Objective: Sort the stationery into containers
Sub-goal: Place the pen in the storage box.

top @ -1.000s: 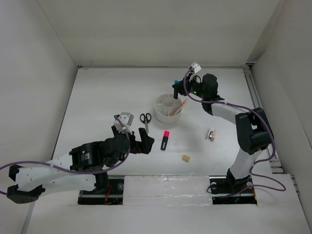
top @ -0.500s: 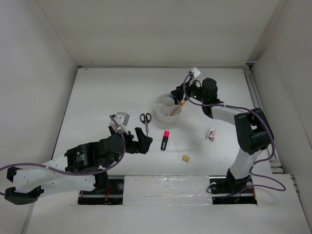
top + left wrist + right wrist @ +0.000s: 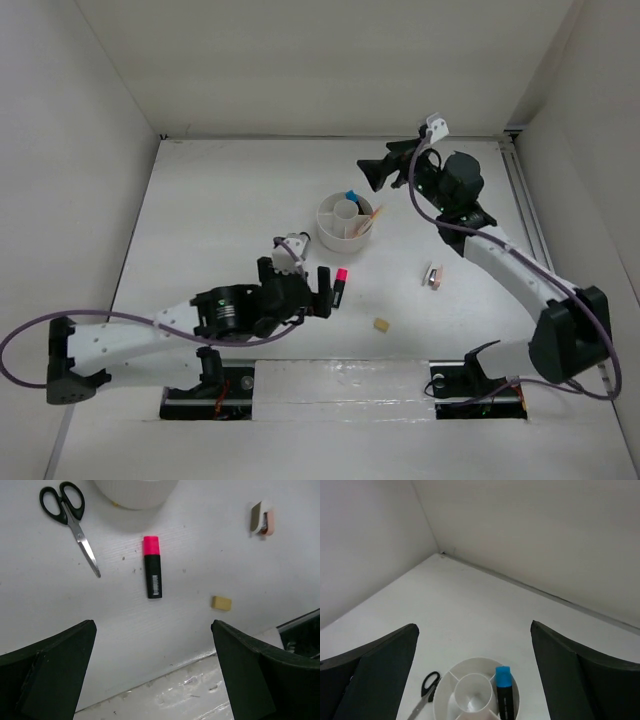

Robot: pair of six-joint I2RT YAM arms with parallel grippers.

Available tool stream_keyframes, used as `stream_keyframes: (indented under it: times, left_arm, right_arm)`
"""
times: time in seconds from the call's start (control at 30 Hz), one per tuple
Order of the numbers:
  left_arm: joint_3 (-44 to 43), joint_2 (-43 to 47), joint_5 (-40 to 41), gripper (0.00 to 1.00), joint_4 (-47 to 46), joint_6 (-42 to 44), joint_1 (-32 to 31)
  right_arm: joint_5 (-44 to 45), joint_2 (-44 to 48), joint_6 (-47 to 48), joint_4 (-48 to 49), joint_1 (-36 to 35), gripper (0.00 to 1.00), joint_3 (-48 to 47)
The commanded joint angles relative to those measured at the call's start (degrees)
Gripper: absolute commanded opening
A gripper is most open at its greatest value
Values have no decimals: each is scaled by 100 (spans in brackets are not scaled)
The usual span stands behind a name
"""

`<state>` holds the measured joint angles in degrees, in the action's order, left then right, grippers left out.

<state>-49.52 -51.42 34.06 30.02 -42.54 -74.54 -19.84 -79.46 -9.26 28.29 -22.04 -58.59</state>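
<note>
The robot's left gripper should next move to the pink-capped highlighter and close on the middle of its black body [image 3: 338, 292] [image 3: 153, 574], just below the pink cap.
The round white organiser [image 3: 332, 232] stands mid-table. A blue-capped highlighter [image 3: 351, 197] stands upright in one of its outer compartments [image 3: 503, 690], and a thin yellow pen [image 3: 375, 213] leans in another. My right gripper [image 3: 375, 172] hovers above and behind the organiser [image 3: 441, 696], open and empty [image 3: 474, 627]. My left gripper [image 3: 318, 290] is open and empty [image 3: 153, 627], high above the table near the pink-capped highlighter [image 3: 152, 572], which lies flat. Black-handled scissors [image 3: 70, 520] lie left of the organiser [image 3: 135, 492]. A tan eraser [image 3: 221, 603] lies to the right.
A small pink and tan item [image 3: 434, 276] lies right of the organiser, also in the left wrist view [image 3: 262, 517]. White walls enclose the table on three sides. The table's front edge [image 3: 165, 667] runs just below my left fingers.
My right gripper opened and rose back from the organiser, leaving the blue-capped highlighter in a compartment. My left arm swung right, towards the pink-capped highlighter.
</note>
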Motion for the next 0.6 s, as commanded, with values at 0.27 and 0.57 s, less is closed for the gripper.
stream_keyframes:
  times: [0.27, 0.57]
  left_arm:
    - [-585, -2572, -655, 100, -1016, 553, 97]
    - [-1051, -3945, -849, 100, -1385, 792, 502]
  right_arm:
    - [2151, 2706, -295, -3372, -520, 100, 110]
    - [1860, 3814, -349, -4033, -626, 100, 392]
